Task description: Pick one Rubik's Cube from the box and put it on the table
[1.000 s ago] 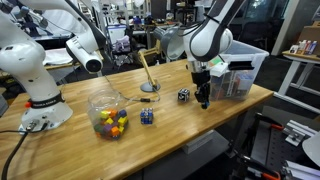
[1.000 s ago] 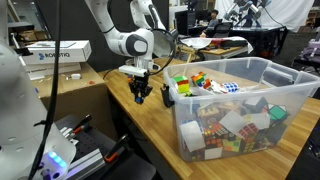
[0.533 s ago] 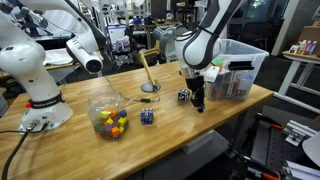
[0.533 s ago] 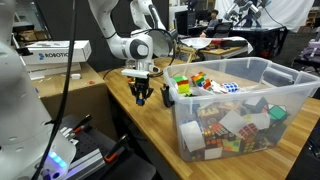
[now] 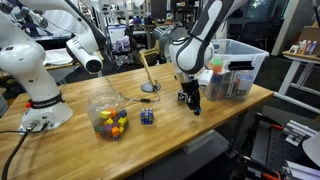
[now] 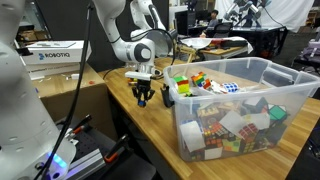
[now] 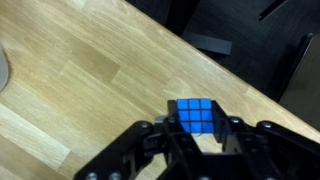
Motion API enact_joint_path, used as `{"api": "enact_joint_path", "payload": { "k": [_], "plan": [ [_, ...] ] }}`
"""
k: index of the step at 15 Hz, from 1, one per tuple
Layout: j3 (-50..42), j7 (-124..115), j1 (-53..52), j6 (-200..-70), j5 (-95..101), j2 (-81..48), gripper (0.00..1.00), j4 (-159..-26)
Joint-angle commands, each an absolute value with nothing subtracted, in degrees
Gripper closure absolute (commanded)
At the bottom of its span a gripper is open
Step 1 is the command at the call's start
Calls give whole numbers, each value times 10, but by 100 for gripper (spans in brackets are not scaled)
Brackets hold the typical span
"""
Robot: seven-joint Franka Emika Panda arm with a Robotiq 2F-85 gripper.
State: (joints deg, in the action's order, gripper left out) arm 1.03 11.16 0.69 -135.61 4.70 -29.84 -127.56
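Note:
Next, my gripper sets the Rubik's Cube, now held low beside the box, down on the bare wood (image 5: 199,115) between the black-and-white cube and the table's front edge.
My gripper (image 7: 196,135) is shut on a very small Rubik's Cube (image 7: 195,116) whose blue face shows in the wrist view. In both exterior views the gripper (image 5: 193,106) (image 6: 143,98) hangs low over the wooden table (image 5: 120,140) (image 6: 150,130) (image 7: 80,80), near its front edge and beside the box; the cube shows there as a small bit of blue at the fingertips. I cannot tell whether the cube touches the table. The box (image 5: 240,68) (image 6: 250,115), a clear plastic bin full of colourful cubes, stands just behind the gripper.
A black-and-white cube (image 5: 184,96) lies right by the gripper. A dark blue cube (image 5: 147,117) and a round clear jar of coloured cubes (image 5: 108,115) stand further along the table. A second white robot arm (image 5: 35,75) sits at the table's end. The table edge is close.
My gripper has moved away from the box along the table's front edge, with the cube still held, and sits slightly lower.

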Motion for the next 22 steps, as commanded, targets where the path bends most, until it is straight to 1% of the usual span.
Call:
{"api": "enact_joint_path", "payload": {
  "k": [1,15,16,17,18,19,22],
  "plan": [
    [18,130,15,-1327,46,-309,92,-1254],
    [9,137,20,-1258,52,-367,92,-1208],
    [9,138,21,-1253,51,-368,87,-1205],
    [9,137,21,-1250,51,-367,42,-1203],
    [8,135,21,-1251,52,-365,40,-1203],
    [9,136,23,-1253,49,-361,34,-1203],
    [7,133,23,-1255,52,-357,13,-1202]
  ]
}}
